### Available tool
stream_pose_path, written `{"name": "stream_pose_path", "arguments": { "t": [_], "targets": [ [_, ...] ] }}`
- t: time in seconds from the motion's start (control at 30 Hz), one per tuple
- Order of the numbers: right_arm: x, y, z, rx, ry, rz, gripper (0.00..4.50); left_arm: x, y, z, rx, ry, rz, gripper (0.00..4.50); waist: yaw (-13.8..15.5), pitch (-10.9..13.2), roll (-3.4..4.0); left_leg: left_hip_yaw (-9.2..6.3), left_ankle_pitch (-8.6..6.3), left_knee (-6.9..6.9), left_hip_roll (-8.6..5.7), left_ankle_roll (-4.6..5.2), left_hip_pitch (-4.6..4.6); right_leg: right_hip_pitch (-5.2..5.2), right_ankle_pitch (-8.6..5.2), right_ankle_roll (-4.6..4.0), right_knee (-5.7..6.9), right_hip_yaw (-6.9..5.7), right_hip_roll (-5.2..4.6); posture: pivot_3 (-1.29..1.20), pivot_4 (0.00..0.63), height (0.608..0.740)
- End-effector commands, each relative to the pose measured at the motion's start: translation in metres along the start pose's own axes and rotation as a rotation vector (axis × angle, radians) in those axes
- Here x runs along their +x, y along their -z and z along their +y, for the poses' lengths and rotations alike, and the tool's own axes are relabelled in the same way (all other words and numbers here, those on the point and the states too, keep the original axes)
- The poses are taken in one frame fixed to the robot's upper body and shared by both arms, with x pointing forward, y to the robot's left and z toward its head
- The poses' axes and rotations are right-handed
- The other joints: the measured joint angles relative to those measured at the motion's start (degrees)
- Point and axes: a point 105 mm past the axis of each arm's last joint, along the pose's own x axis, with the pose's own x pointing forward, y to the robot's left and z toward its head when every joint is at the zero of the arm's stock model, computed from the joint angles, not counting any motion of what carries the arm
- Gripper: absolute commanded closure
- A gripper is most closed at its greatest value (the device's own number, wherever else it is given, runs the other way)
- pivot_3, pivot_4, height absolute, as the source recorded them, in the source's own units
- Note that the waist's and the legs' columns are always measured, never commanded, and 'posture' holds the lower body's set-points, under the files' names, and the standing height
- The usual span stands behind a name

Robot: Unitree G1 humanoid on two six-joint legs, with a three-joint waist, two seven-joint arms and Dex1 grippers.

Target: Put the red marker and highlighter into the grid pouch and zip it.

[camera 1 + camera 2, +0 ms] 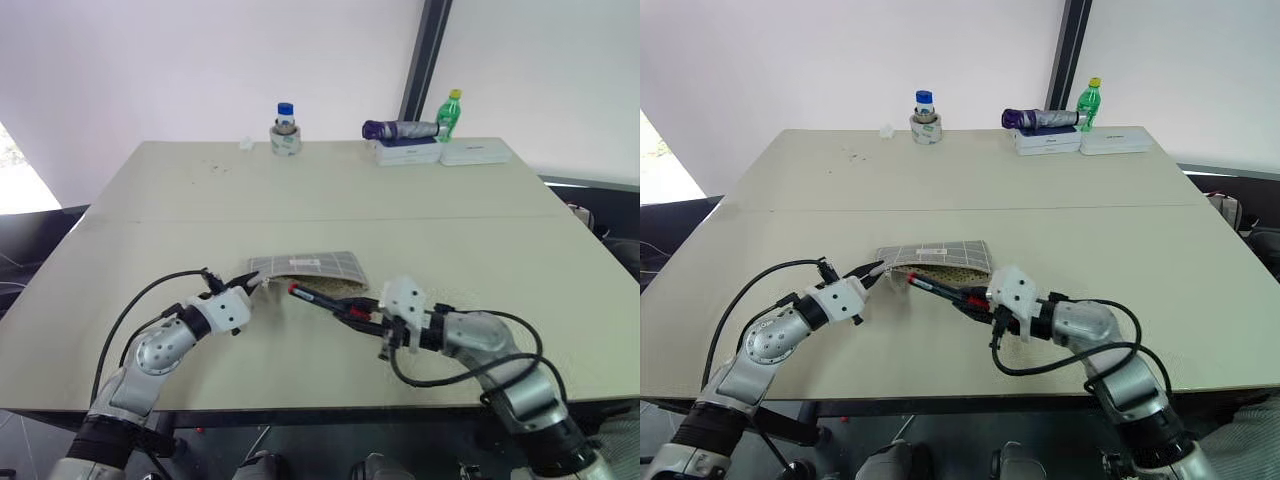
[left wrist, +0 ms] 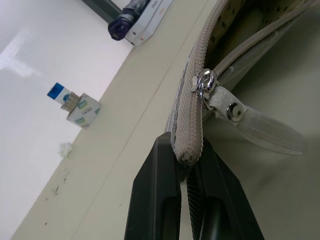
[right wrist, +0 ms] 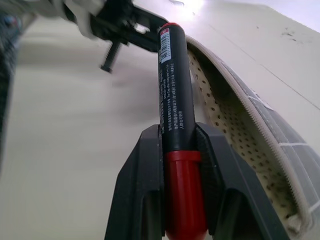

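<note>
The red marker, now hanging at the pouch's open edge, will be let go by my right gripper on the dotted lining inside the grid pouch's opening [image 1: 326, 287] [image 3: 239, 127].
The grid pouch [image 1: 318, 265] lies flat on the table, its mouth open and showing a dotted lining [image 3: 225, 145]. My left gripper [image 2: 186, 150] is shut on the pouch's zipper-end corner, just below the zipper pull [image 2: 205, 82]. My right gripper [image 1: 355, 310] is shut on the red marker [image 3: 172, 100], gripping it where the red cap [image 3: 185, 195] meets the black barrel. The marker points toward the left gripper, and its far end [image 1: 293, 288] hangs at the pouch's open edge. The highlighter is out of view.
At the table's far edge stand a tape roll with a blue-capped jar [image 1: 286, 135], a folded purple umbrella [image 1: 400, 129] on white boxes [image 1: 440, 152], and a green bottle [image 1: 451, 114]. The table's front edge [image 1: 330, 408] runs close below both arms.
</note>
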Motion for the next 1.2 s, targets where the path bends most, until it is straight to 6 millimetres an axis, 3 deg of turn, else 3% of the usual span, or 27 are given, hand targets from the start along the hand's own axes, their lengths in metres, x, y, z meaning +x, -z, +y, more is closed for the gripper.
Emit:
{"name": "stream_pose_path", "arguments": {
  "t": [0.03, 0.3, 0.43, 0.57, 0.7, 0.93, 1.1, 1.2],
  "targets": [
    [0.003, -0.002, -0.013, -0.053, 0.05, 0.01, 4.14, 0.001, -0.011, 0.005, 0.027, -0.009, -0.046, 4.5, 0.01, 0.0, 0.0, 0.0, 0.0, 0.0, 0.0, 0.0, 0.0, 0.0, 0.0, 0.0, 0.0, 0.0, 0.0, 0.0, 0.15, 0.74],
    [0.007, 0.014, -0.014, -0.228, 0.01, 0.095, 4.14, 0.001, -0.024, 0.006, 0.032, 0.007, -0.103, 4.5, -0.11, 0.0, 0.0, 0.03, 0.0, -0.01, 0.0, 0.0, 0.0, -0.01, 0.0, 0.0, 0.01, 0.0, 0.03, 0.0, 0.15, 0.74],
    [0.013, -0.012, -0.021, -0.165, 0.062, -0.039, 4.14, 0.002, -0.025, 0.006, 0.031, 0.016, -0.103, 4.5, -0.1, 0.0, 0.0, 0.02, 0.01, -0.01, 0.01, -0.01, 0.0, -0.01, 0.0, 0.0, 0.02, 0.0, 0.03, 0.0, 0.15, 0.74],
    [0.007, -0.034, -0.009, -0.113, -0.012, -0.173, 4.14, 0.001, -0.017, 0.004, 0.031, 0.009, -0.064, 4.5, 0.03, 0.0, 0.0, 0.03, 0.01, 0.0, 0.01, -0.01, -0.02, 0.0, 0.0, 0.01, 0.02, 0.0, 0.03, 0.0, 0.15, 0.74],
    [0.0, -0.02, 0.003, -0.175, -0.108, -0.104, 4.14, 0.002, -0.018, 0.004, 0.025, 0.002, -0.064, 4.5, 0.07, 0.0, 0.0, 0.01, -0.01, 0.01, 0.0, 0.01, -0.01, 0.01, 0.0, 0.01, 0.02, -0.01, 0.01, 0.0, 0.15, 0.74],
    [-0.003, 0.017, -0.023, -0.286, 0.006, 0.107, 4.14, 0.002, -0.02, 0.005, 0.02, -0.002, -0.071, 4.5, -0.13, 0.0, 0.0, 0.02, 0.01, 0.01, 0.01, -0.01, 0.0, -0.01, 0.0, 0.01, 0.03, -0.01, 0.03, 0.0, 0.15, 0.74],
    [-0.003, 0.015, -0.03, -0.238, 0.045, 0.09, 4.14, 0.002, -0.021, 0.005, 0.019, 0.003, -0.072, 4.5, -0.1, 0.0, 0.0, 0.04, 0.05, -0.01, 0.01, -0.08, 0.0, -0.01, 0.0, 0.01, 0.04, -0.01, 0.04, 0.0, 0.15, 0.74],
    [0.008, 0.008, -0.034, -0.254, 0.087, 0.066, 4.14, 0.003, -0.021, 0.002, 0.016, 0.015, -0.078, 4.5, -0.11, 0.0, 0.0, 0.03, 0.06, 0.0, 0.01, -0.1, 0.0, -0.01, 0.0, 0.01, 0.04, -0.01, 0.04, 0.0, 0.15, 0.74]
  ]
}}
